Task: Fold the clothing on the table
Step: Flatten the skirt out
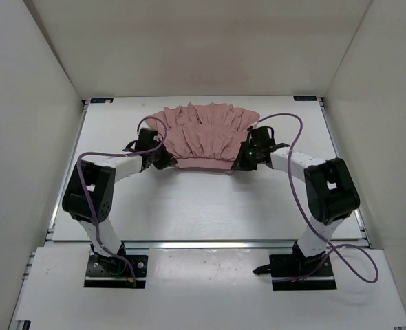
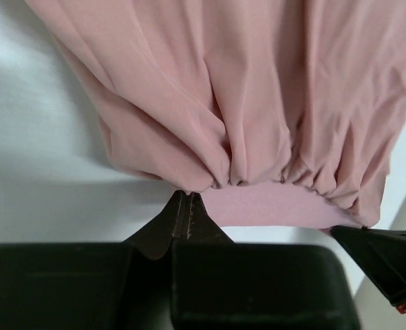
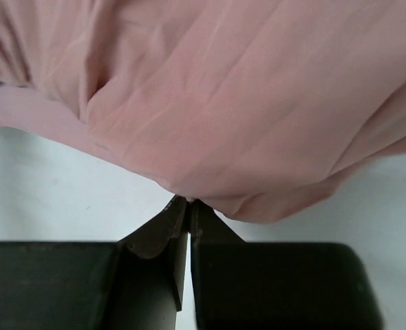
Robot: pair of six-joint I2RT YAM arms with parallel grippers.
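Note:
The pleats bunch up as my left gripper pinches the gathers beside the clothing's waistband, so I should lay the clothing down, open, and take the flat waistband (image 2: 265, 205).
The clothing (image 1: 203, 134), a dusty-pink pleated skirt, lies spread at the back middle of the table (image 1: 203, 206), ruffled hem farthest from me and waistband nearest. My left gripper (image 1: 163, 160) sits at the waistband's left end and my right gripper (image 1: 242, 162) at its right end. In the left wrist view the left gripper (image 2: 187, 196) is shut, its tips pinching the clothing (image 2: 258, 103) where the gathers meet the flat waistband (image 2: 272, 206). In the right wrist view the right gripper (image 3: 189, 203) is shut on a lower fold of the clothing (image 3: 223, 103).
White walls (image 1: 31, 82) close in the table on three sides. A metal rail (image 1: 203, 244) runs along the front edge. Purple cables (image 1: 296, 130) loop off both arms. Part of the right arm (image 2: 385, 265) shows at the lower right of the left wrist view.

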